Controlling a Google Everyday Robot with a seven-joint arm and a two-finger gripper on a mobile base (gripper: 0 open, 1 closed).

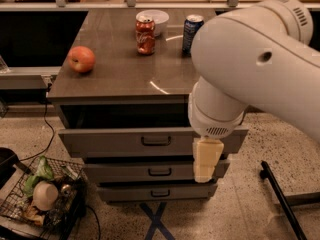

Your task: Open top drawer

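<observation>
Next, my gripper should go to the dark bar handle (156, 142) at the centre of the top drawer and close there.
The top drawer (110, 143) is the tallest grey front of the cabinet. It stands pulled out a little, with a dark gap above it, and has a small dark bar handle (156, 141) at its centre. My big white arm (250, 64) fills the right of the view and hides part of the drawer's right half, but not its right end. My gripper (206, 160), a cream piece hanging under the arm, sits in front of the drawer's right part, right of the handle and apart from it.
Two shorter drawer fronts (160, 172) sit below. On the cabinet top (120, 79) stand an apple (81, 59), a red can (145, 35), a blue can (191, 31) and a white bowl (152, 19). A wire basket (42, 196) is at lower left; a black bar (280, 199) is at lower right.
</observation>
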